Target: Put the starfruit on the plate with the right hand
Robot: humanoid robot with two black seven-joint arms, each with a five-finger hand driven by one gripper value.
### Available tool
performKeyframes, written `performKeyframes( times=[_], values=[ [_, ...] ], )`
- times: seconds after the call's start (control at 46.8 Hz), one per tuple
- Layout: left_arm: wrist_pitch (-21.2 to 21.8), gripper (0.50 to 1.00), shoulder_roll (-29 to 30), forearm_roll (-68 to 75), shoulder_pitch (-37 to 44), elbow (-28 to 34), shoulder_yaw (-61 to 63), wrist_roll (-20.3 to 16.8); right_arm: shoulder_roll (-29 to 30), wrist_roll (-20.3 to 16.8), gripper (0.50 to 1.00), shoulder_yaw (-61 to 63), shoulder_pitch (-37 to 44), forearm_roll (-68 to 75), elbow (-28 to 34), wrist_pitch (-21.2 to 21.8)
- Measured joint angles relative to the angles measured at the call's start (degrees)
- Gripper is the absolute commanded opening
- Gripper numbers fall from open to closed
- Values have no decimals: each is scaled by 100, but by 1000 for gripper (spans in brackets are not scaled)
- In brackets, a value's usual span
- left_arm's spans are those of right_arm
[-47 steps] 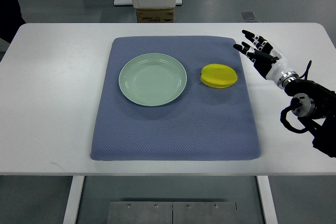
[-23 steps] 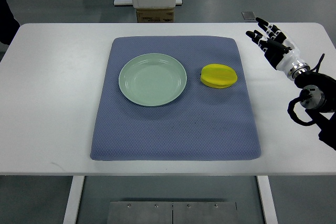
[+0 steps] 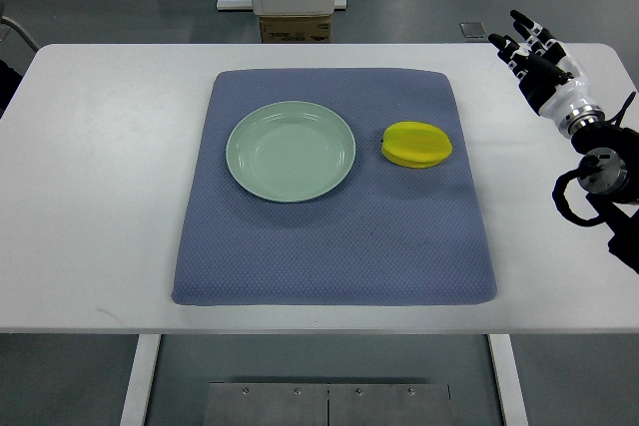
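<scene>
My right gripper is to move to the yellow starfruit's middle (image 3: 416, 144) and close there, with its fingers across the far and near long sides of the starfruit.
A yellow starfruit (image 3: 416, 144) lies on the blue mat (image 3: 334, 246), just right of a pale green plate (image 3: 291, 151). The plate holds nothing. My right hand (image 3: 534, 50) is over the table's far right corner, well to the right of the starfruit and off the mat. Its fingers are spread and hold nothing. The left arm does not show.
The mat covers the middle of a white table (image 3: 90, 197). A white machine base with a cardboard box (image 3: 295, 27) stands beyond the table's far edge.
My right hand has moved right and away from me, from beside the mat's right edge toward the table's far right corner. The starfruit and plate have not moved.
</scene>
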Motion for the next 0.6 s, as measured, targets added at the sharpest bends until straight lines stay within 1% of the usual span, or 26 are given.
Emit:
performKeyframes(
  times=[0.021,0.086,0.15,0.214,0.406,0.492,0.599],
  values=[
    [0,1000,0,0,-4,0,0,0,2,40,1000,-5,-4,-1,-4,2],
    [0,1000,0,0,-18,0,0,0,9,346,1000,-31,-32,-11,-8,1],
    [0,1000,0,-2,-14,0,0,0,10,794,1000,-79,-48,-61,20,20],
    [0,1000,0,-3,-3,0,0,0,9,1035,1000,-183,-36,-106,68,50],
    [0,1000,0,-5,0,0,0,0,26,1084,1000,-573,149,-138,170,52],
    [0,1000,0,-5,-1,0,0,0,19,1121,1000,-733,176,-167,441,7],
    [0,1000,0,-5,-6,0,0,-1,-219,1129,1000,-944,151,-295,1074,-51]
  ],
)
